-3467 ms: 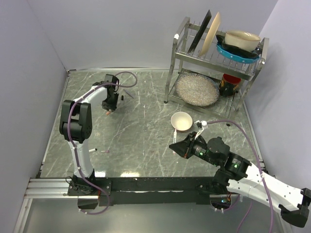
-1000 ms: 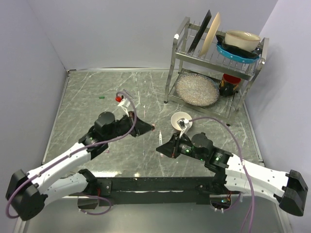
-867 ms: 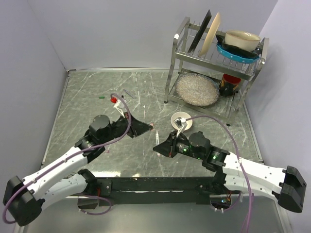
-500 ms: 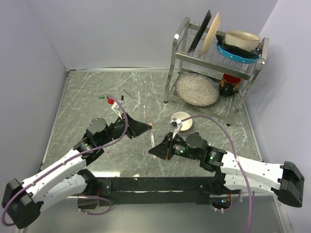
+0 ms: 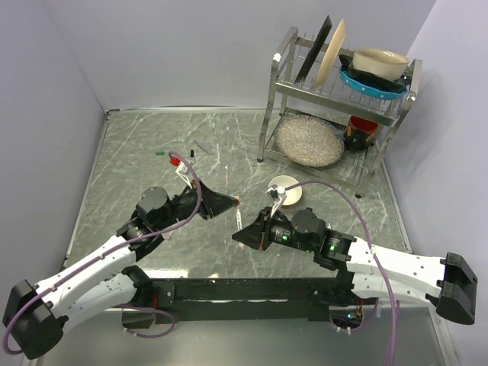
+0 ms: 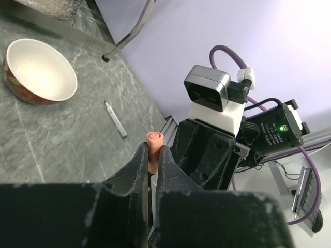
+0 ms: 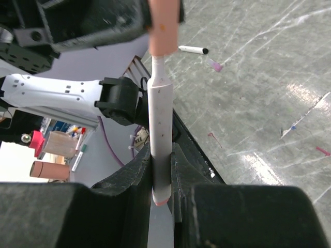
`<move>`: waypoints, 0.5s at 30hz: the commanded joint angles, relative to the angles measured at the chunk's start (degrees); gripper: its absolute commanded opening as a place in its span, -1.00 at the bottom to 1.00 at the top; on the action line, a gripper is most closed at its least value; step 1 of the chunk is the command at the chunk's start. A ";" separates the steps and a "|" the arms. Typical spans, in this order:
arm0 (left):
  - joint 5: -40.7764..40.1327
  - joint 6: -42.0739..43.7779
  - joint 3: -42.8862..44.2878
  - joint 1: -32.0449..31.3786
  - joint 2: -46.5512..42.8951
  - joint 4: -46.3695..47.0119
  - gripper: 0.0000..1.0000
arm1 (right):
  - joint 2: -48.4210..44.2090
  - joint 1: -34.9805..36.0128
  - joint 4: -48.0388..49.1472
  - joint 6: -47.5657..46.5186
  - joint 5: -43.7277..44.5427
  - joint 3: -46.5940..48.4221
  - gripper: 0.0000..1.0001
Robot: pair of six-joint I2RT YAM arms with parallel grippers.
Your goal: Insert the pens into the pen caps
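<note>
Next, I need to push the pen and cap [image 6: 153, 159] together before opening my left gripper, because the pinkish cap sits shallow on the pen and the pen's narrow front end still shows between the cap and the white barrel.
My left gripper [image 5: 232, 203] is shut on a pinkish pen cap [image 5: 237, 200], held above the table centre. In the left wrist view the cap [image 6: 154, 147] sticks out between the fingertips of that gripper [image 6: 152, 151]. My right gripper [image 5: 241, 232] is shut on a white-barrelled pen [image 5: 240, 221]. In the right wrist view the pen [image 7: 159, 119] stands upright in that gripper [image 7: 160, 157]. Its narrow tip enters the open end of the cap [image 7: 164, 26]. A green cap [image 5: 160, 153], a black cap [image 5: 192, 153] and a thin purplish pen [image 5: 202, 146] lie at the far left.
A white bowl [image 5: 286, 189] stands just behind the right arm. A dish rack [image 5: 335, 99] with plates fills the far right. A green-tipped pen [image 6: 115, 119] lies near the bowl [image 6: 39, 72]. A black-tipped pen [image 7: 192, 49] and another pinkish cap [image 7: 213, 64] lie near the left arm.
Both arms have swung in to the table centre. My right gripper moved left with the pen, and the pen tip and the cap have come together.
</note>
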 commanded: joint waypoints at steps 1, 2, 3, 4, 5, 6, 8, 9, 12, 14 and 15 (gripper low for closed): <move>1.33 -0.76 -1.62 -0.53 -0.55 4.51 -0.98 | -0.03 0.41 2.59 -0.39 1.19 3.72 -1.00; 1.51 -1.11 -1.89 -0.62 -0.37 4.86 -0.98 | -0.03 0.41 2.59 -0.48 1.45 3.81 -1.00; 1.94 -1.29 -2.33 -0.71 -0.02 5.30 -0.98 | -0.12 0.41 2.50 -0.39 1.71 3.90 -1.00; 2.12 -1.64 -2.59 -0.80 0.07 6.34 -0.98 | -0.03 0.41 2.50 -0.39 1.97 3.90 -1.00; 2.21 -1.99 -2.77 -0.97 0.16 6.88 -0.98 | -0.12 0.41 2.50 -0.48 2.59 3.98 -1.00; 2.30 -2.17 -3.29 -1.41 0.24 7.14 -0.98 | -0.20 0.41 2.15 -0.48 3.03 4.07 -1.00; 2.47 -2.43 -3.91 -2.20 -0.02 7.93 -0.98 | -0.47 0.41 1.62 -0.57 4.08 4.60 -1.00; 2.39 -2.52 -4.61 -2.55 -0.63 8.29 -0.98 | -0.56 0.32 0.84 -0.92 5.13 4.86 -1.00; 2.04 -3.22 -5.84 -3.70 -1.95 8.56 -0.98 | -1.26 0.32 -0.74 -1.53 6.37 5.83 -1.00; 1.68 -2.79 -6.02 -4.49 -2.48 7.77 -0.98 | -1.87 0.32 -1.63 -1.89 8.30 6.44 -1.00; 1.42 -2.70 -6.11 -4.75 -3.09 7.41 -0.98 | -2.05 0.32 -1.89 -2.15 8.74 6.62 -1.00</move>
